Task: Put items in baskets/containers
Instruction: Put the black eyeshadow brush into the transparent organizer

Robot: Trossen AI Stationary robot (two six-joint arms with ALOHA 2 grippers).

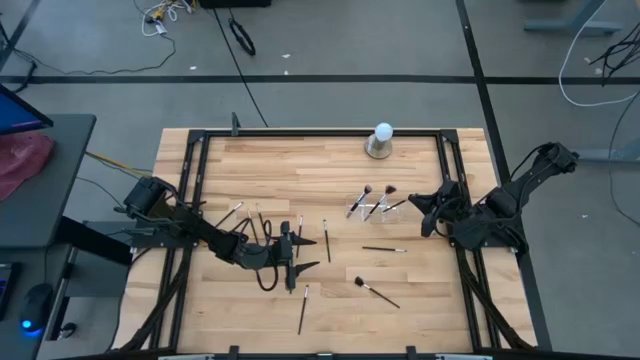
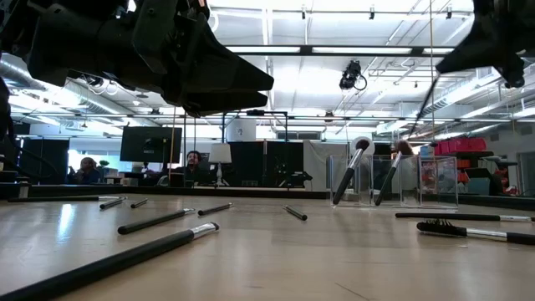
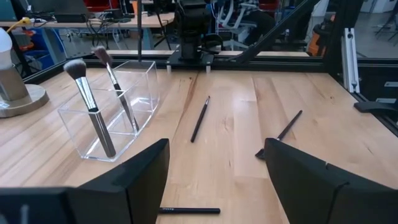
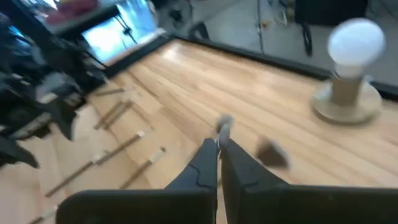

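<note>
Next, I let the small brush go in the clear holder's end slot (image 1: 393, 208), the slot nearest to my right gripper.
A clear holder (image 1: 360, 208) stands right of the table's middle. Brushes (image 3: 93, 106) lean in it with their bristles up and their handle ends on its floor. More brushes lie flat on the wood, among them a thin one (image 1: 326, 240), a fluffy-tipped one (image 1: 376, 291) and one toward the near edge (image 1: 303, 308). My left gripper (image 1: 298, 252) hovers open over the table's middle, left of the holder; nothing is between its fingers (image 3: 140, 171). My right gripper (image 1: 425, 212) is raised at the table's right edge, right of the holder, and is shut (image 4: 219, 152) on a thin brush.
A white ball on a grey round base (image 1: 381, 141) stands at the far edge. Black frame rails (image 1: 300, 131) run along the table's sides. Loose brushes (image 1: 240, 212) lie under and beside the left arm. Bare wood (image 1: 300, 170) lies between the holder and the far left corner.
</note>
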